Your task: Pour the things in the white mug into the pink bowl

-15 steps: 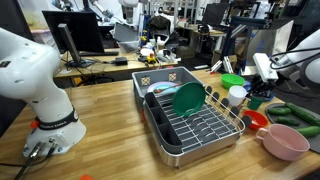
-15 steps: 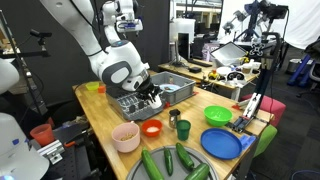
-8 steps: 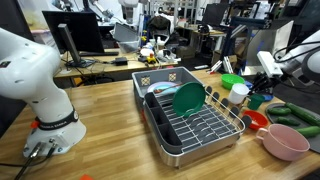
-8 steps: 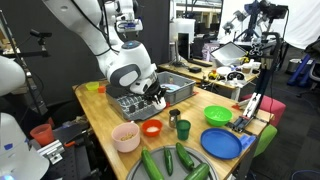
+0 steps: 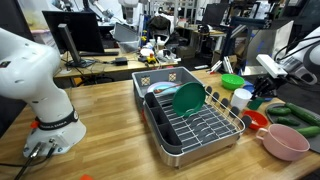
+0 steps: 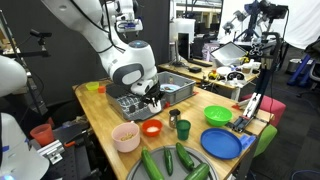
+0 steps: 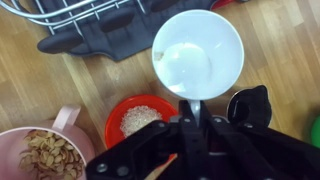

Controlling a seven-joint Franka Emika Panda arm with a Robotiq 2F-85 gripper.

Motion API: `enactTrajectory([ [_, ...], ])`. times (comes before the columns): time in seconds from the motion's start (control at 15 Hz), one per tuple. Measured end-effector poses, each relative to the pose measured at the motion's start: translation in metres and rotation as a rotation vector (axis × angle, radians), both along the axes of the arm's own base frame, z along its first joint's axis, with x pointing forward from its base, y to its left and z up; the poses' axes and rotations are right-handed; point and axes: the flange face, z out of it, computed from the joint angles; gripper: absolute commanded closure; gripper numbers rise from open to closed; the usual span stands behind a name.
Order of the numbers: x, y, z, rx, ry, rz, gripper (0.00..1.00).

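Observation:
My gripper is to put the white mug down. It will go on the wooden table (image 5: 236, 105) (image 7: 188, 75) between the dish rack and the dark cup.
My gripper (image 7: 194, 106) is shut on the handle of the white mug (image 7: 198, 55), which I hold upright above the wooden table. The mug's inside shows white, with a small brown flake at the left. The pink bowl (image 7: 38, 156) is at the lower left of the wrist view, with pale brown flakes in it, apart from the mug. In both exterior views the mug (image 5: 241, 98) hangs beside the dish rack, with the pink bowl (image 5: 285, 142) (image 6: 126, 136) near the table's front edge. The mug is mostly visible (image 6: 155, 97) in both exterior views.
A small red bowl (image 7: 135, 118) of grains sits between the mug and the pink bowl. A dark cup (image 7: 250, 105) stands close by. The dish rack (image 5: 190, 120) holds a green plate (image 5: 187, 98). A green bowl (image 6: 218, 116), a blue plate (image 6: 222, 143) and cucumbers (image 6: 165, 162) lie nearby.
My gripper has carried the mug a little away from the dish rack, toward the bowls. Nothing else has moved.

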Motion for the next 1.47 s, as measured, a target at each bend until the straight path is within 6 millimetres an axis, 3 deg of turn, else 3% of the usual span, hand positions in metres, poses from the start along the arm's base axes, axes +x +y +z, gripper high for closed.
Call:
enactTrajectory([
  [0.47, 0.001, 0.002, -0.001, 0.009, 0.002, -0.003, 0.91],
  [0.53, 0.001, 0.002, -0.001, 0.008, 0.002, -0.004, 0.98],
  [0.87, 0.005, 0.002, -0.005, 0.055, 0.012, -0.037, 0.98],
  [1.2, 0.022, -0.017, -0.017, 0.134, 0.008, -0.123, 0.98],
  [1.47, 0.028, -0.026, -0.04, 0.149, 0.054, -0.154, 0.98],
])
